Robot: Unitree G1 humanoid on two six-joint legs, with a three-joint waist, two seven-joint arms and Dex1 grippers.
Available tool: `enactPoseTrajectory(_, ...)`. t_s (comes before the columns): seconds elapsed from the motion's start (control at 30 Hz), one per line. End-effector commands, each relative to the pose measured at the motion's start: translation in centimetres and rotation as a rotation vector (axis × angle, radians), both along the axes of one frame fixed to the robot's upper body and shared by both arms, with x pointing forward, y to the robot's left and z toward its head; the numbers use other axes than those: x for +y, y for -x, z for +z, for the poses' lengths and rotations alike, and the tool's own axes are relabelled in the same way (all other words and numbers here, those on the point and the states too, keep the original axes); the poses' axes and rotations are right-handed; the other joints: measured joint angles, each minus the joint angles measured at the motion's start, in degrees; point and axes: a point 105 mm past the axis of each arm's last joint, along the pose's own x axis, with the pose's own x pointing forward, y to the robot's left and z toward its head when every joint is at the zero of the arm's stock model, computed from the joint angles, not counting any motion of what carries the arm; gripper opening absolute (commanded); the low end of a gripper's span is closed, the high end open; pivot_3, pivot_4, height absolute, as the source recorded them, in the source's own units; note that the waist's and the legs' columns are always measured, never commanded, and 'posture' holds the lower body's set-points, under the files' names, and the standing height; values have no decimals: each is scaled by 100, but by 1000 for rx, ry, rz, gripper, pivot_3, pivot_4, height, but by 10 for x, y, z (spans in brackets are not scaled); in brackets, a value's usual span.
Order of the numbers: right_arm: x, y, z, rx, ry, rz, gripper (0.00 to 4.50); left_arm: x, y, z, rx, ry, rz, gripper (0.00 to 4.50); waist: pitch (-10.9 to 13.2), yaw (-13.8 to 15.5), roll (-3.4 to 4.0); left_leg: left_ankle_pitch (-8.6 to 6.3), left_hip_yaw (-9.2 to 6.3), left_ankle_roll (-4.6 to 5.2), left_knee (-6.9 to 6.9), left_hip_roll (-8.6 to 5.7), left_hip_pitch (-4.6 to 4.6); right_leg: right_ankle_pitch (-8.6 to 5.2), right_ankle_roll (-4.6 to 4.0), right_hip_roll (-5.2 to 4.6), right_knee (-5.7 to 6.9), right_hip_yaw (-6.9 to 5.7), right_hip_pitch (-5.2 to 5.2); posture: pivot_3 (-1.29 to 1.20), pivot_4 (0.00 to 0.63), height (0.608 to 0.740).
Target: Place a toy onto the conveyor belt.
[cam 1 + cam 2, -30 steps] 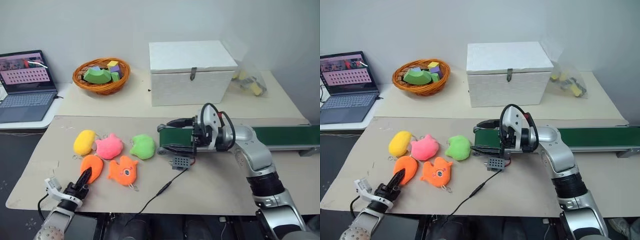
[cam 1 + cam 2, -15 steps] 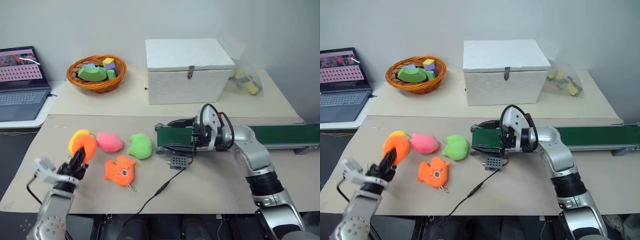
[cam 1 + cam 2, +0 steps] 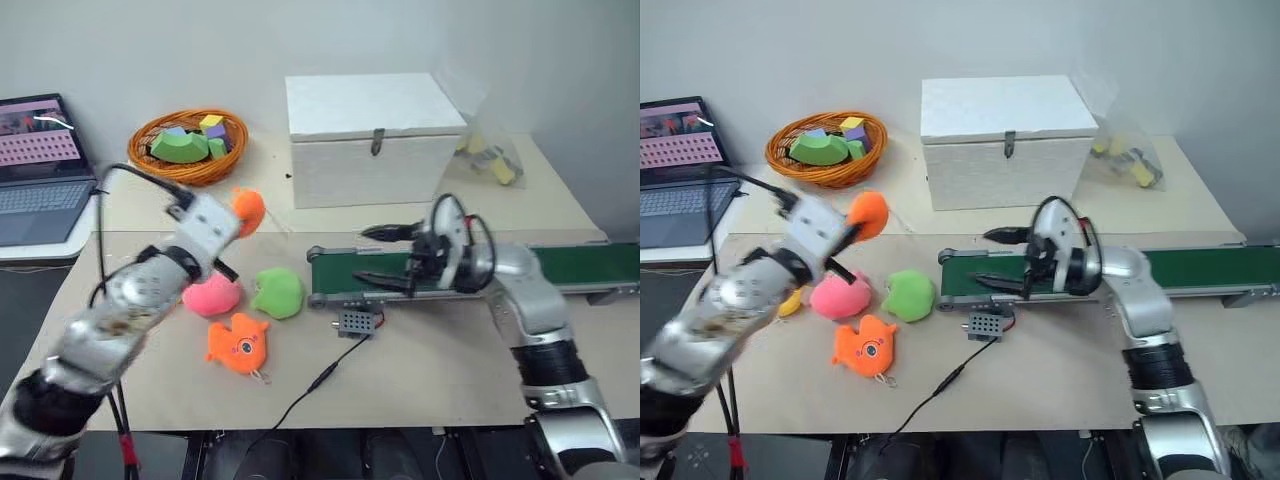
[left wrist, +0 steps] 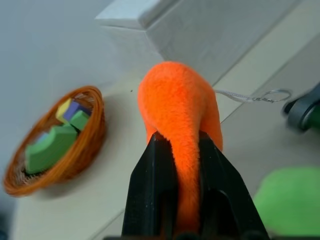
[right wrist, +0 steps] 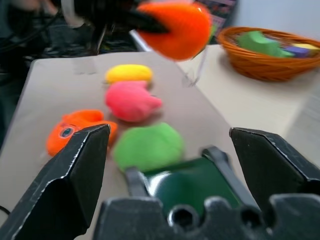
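Observation:
Next, I release the toy from my left gripper on the green belt (image 3: 373,268) just behind the grey perforated box. The toy now hangs in the air above the table.
The toy (image 3: 246,209), a smooth orange oval plush, hangs in the air above the table, left of the white box. My left gripper (image 4: 177,142) is shut on it, and its black fingers (image 4: 150,195) pinch the plush from both sides. A key ring on a cord dangles from the toy. The conveyor belt (image 3: 580,266) is a dark green strip in a grey frame running to the right edge. My right gripper (image 3: 368,256) stands open over the belt's left end, pointing left, with nothing between its fingers (image 5: 75,175).
On the table lie a pink plush (image 3: 210,296), a green plush (image 3: 278,292), an orange fish plush (image 3: 240,342) and a yellow plush (image 5: 129,73). A grey perforated box (image 3: 358,322) with a cable sits before the belt. Behind are a white box (image 3: 375,135), basket (image 3: 188,148), laptop (image 3: 35,165).
My left arm has lifted the orange toy off the table, up and to the right toward the white box, rolling its wrist. The right gripper shifted a little to the right.

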Motion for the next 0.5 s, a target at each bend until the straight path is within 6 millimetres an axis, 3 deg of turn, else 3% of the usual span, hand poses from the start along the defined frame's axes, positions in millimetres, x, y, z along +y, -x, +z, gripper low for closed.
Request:
enactPoseTrajectory(0.03, -36, 18, 3, 5, 53, -52, 4500, -37, -7, -12, -177, -225, -207, 4, -1, 38, -3, 0, -5, 0, 1, 3, -23, 0, 0, 1, 5, -4, -24, 0, 150, 740)
enactPoseTrajectory(0.2, -46, 55, -20, 110, 133, -10, 4500, -65, -15, -8, -362, -297, -342, 4, -3, -17, 3, 5, -6, -5, 23, 7, -124, 2, 0, 2, 9, -20, -113, 0, 150, 740)
enactPoseTrajectory(0.37, -35, 72, -25, 139, 123, 7, 4500, -90, -14, -5, -486, -289, -464, 4, -4, -6, 5, 3, 3, 1, 37, 1, -105, 4, 6, -16, 1, -15, -89, 0, 150, 740)
enactPoseTrajectory(0.5, -28, 74, -24, 133, 95, -15, 4500, -98, -13, -34, -445, -313, -559, 4, -4, 3, 4, -3, 4, 11, 40, -2, -84, 4, 9, -20, 3, -11, -71, 0, 150, 740)
